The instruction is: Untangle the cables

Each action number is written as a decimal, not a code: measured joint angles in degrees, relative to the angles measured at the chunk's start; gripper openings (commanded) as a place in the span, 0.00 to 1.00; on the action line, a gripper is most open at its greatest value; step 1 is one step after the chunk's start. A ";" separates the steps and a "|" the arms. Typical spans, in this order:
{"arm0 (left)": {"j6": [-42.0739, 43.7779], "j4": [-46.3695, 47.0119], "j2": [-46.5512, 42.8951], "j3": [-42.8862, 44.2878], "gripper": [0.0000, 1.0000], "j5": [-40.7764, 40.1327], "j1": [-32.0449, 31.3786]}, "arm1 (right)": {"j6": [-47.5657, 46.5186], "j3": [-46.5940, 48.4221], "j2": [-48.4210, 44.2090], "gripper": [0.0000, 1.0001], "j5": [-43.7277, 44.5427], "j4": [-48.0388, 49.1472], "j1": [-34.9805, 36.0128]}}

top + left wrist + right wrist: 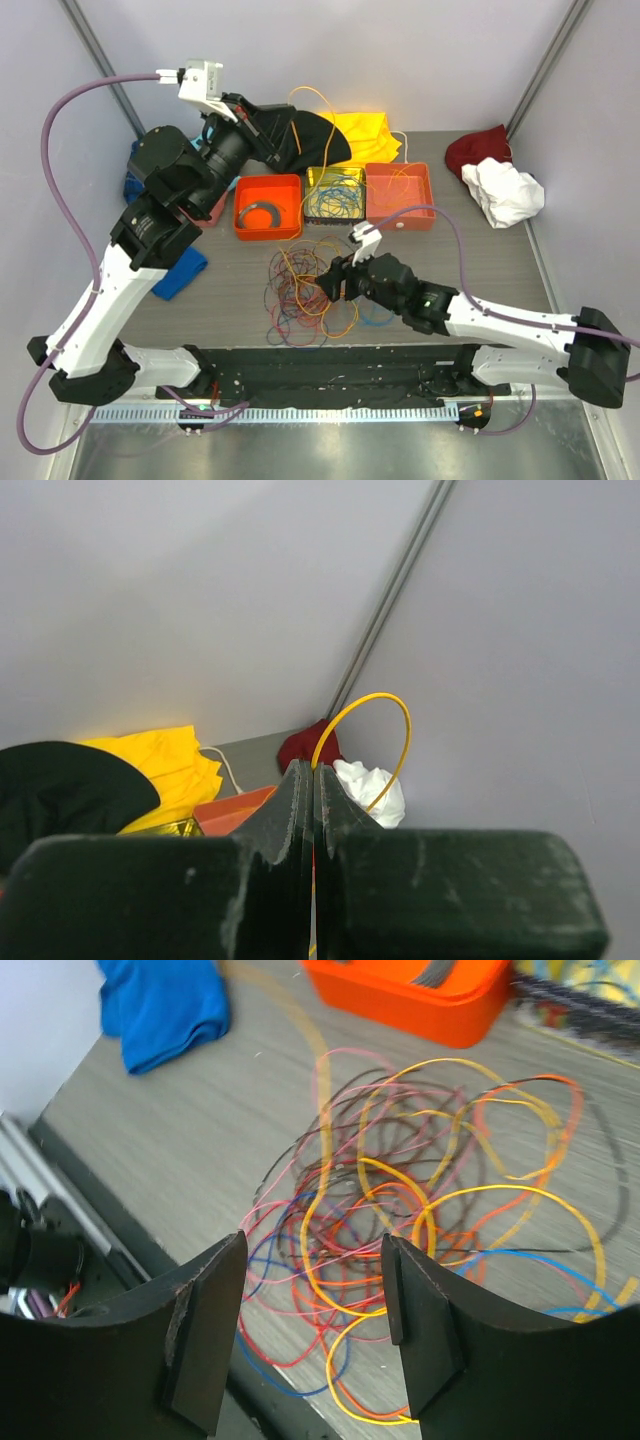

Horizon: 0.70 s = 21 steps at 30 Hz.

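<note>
My right gripper is going to close on the yellow cable's hanging part (299,234) (311,1034), just above the tangle, where the yellow cable comes down from my left gripper.
A tangle of thin cables (308,292), orange, yellow, red, blue and purple, lies on the table near the front. My right gripper (328,285) hovers just over it, open and empty. In the right wrist view the tangle (400,1200) spreads beyond the open gripper (312,1252). My left gripper (283,122) is raised at the back, shut on a yellow cable (318,100) that loops up from it. In the left wrist view the shut gripper (314,770) pinches the yellow cable (402,725). More cables fill the yellow tray (335,195).
An orange tray (267,225) holds a grey coiled ring. Another orange tray (400,200) holds an orange cable. Black (320,140) and yellow (368,135) cloths lie at the back, red (478,150) and white (505,192) cloths right, blue cloth (180,272) left.
</note>
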 measured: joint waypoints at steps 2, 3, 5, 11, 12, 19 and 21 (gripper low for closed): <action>0.00 -0.52 0.59 1.33 0.00 0.33 -0.07 | -1.40 0.11 1.75 0.66 0.20 1.75 2.64; 0.00 -0.61 0.87 1.99 0.00 0.46 -0.17 | -1.90 0.11 2.08 0.67 0.33 2.51 3.32; -0.02 -0.76 1.25 2.86 0.00 0.61 -0.35 | -2.84 0.11 2.38 0.67 0.74 4.74 4.59; -0.09 -0.98 1.42 3.26 0.00 0.98 -0.90 | -5.35 0.11 3.87 0.69 3.48 15.02 5.11; -0.20 -1.05 1.49 3.26 0.00 0.98 -0.98 | -5.84 0.11 4.66 0.69 4.20 17.07 5.11; -0.90 -1.77 1.53 3.26 0.00 1.03 -1.73 | -12.66 0.66 14.12 0.71 8.72 29.27 5.14; -1.18 -2.01 1.53 3.26 0.00 1.03 -1.95 | -14.34 1.09 16.72 0.71 9.55 31.19 5.14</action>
